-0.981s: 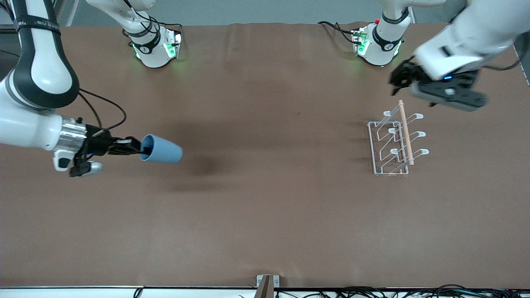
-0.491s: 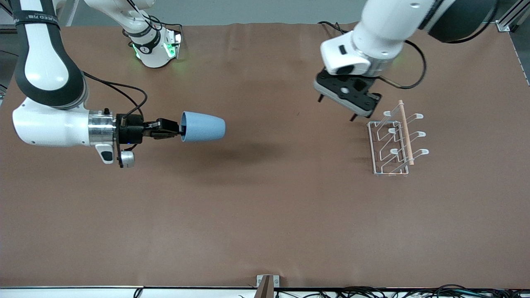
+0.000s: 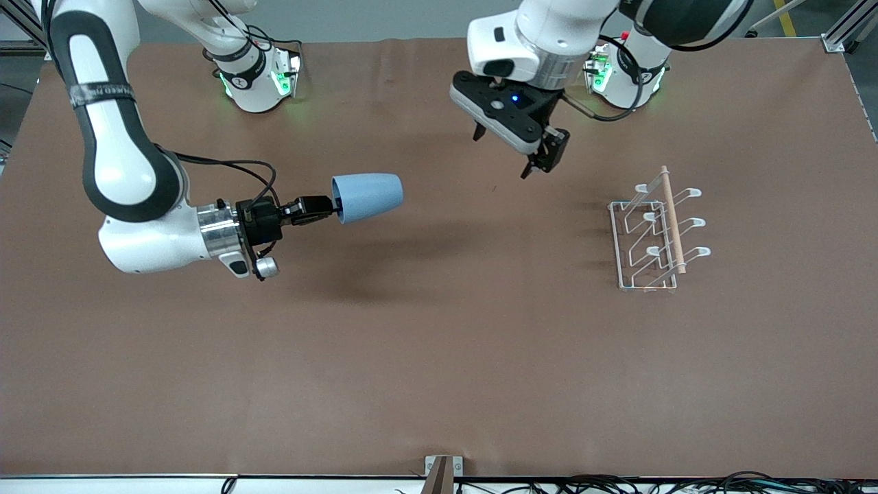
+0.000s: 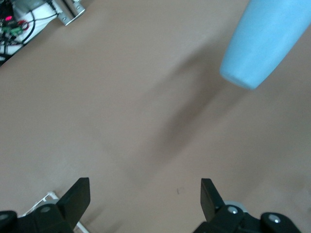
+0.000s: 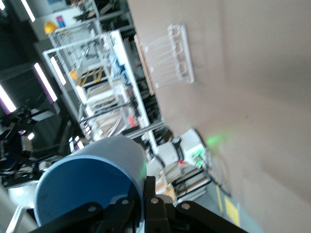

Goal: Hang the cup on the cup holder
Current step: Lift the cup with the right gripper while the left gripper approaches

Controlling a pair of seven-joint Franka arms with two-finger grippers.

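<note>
The robot's left gripper needs to next go to the light-blue cup and close across its body (image 3: 387, 194) (image 4: 250, 64) near the cup's bottom, opposite the cup's rim that the right gripper holds.
The light-blue cup (image 3: 368, 195) lies on its side in the air, its mouth toward my right gripper (image 3: 329, 204), which is shut on its rim over the table's middle. The right wrist view shows one finger inside the cup (image 5: 92, 187) and one outside, with my right gripper (image 5: 140, 196) clamped on the wall. The white wire cup holder (image 3: 651, 237) with its wooden rod stands toward the left arm's end of the table and shows in the right wrist view (image 5: 167, 58). My left gripper (image 3: 502, 152) hangs open and empty between cup and holder. In the left wrist view my left gripper (image 4: 144, 199) sees the cup (image 4: 265, 41).
The brown table cover (image 3: 439, 357) is bare apart from the holder. The two arm bases (image 3: 257, 75) stand along the edge farthest from the front camera. A small bracket (image 3: 442, 470) sits at the nearest edge.
My right gripper has carried the cup from the right arm's end toward the middle of the table. My left arm has swung from over the holder toward the middle.
</note>
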